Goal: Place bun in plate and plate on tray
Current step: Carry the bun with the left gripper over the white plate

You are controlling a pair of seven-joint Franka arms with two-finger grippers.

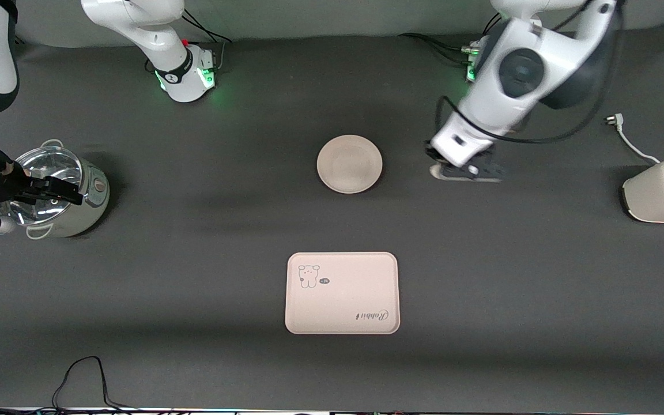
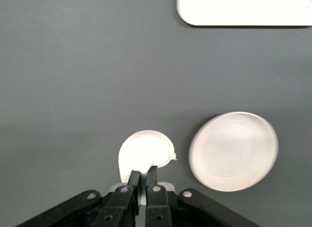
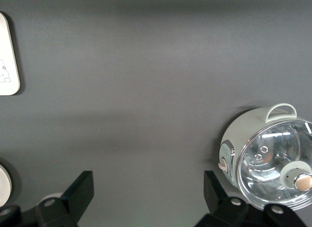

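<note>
The off-white bun, now held high above the table to the side of the plate, will be let go by my left gripper in the cream plate (image 1: 368,165) (image 2: 208,150), on the side facing the white toaster.
The off-white bun (image 2: 144,153) is pinched at its edge between my left gripper's (image 2: 143,174) shut fingers. In the front view the left gripper (image 1: 466,170) is high above the table to the side of the plate, toward the left arm's end, and a bit of the bun (image 1: 437,171) shows under it. The round cream plate (image 1: 349,164) (image 2: 233,151) lies bare mid-table. The cream tray (image 1: 342,293) with a bear drawing lies nearer the front camera; its edge (image 2: 243,10) shows in the left wrist view. My right gripper (image 1: 58,193) (image 3: 148,190) is open and holds nothing, over the pot.
A pale cooker pot with a glass lid (image 1: 58,190) (image 3: 273,163) stands at the right arm's end. A white toaster (image 1: 663,190) with its plug and cable (image 1: 626,135) stands at the left arm's end. The tray's edge (image 3: 7,56) shows in the right wrist view.
</note>
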